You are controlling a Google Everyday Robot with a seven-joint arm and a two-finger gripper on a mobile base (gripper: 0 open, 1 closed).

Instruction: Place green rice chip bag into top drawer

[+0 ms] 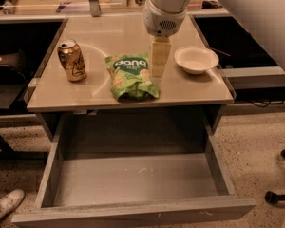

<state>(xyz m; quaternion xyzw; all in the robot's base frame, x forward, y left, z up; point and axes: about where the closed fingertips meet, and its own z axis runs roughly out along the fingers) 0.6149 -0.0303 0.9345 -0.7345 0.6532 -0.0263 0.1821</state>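
Observation:
My gripper moves to the green rice chip bag next and closes on the bag's side [142,77] nearest the white bowl.
The green rice chip bag [131,77] lies flat on the beige tabletop [104,32], near its front edge, with the white "dang" lettering facing up. My gripper [159,70] hangs from the white arm just right of the bag's upper right corner, close above the tabletop. Nothing shows in it. The top drawer [133,213] is pulled open below the table's front edge; its grey inside is bare.
A gold soda can [71,60] stands upright left of the bag. A white bowl [195,60] sits right of the gripper. Black shelving flanks the table on both sides. A shoe [4,204] lies on the floor at lower left.

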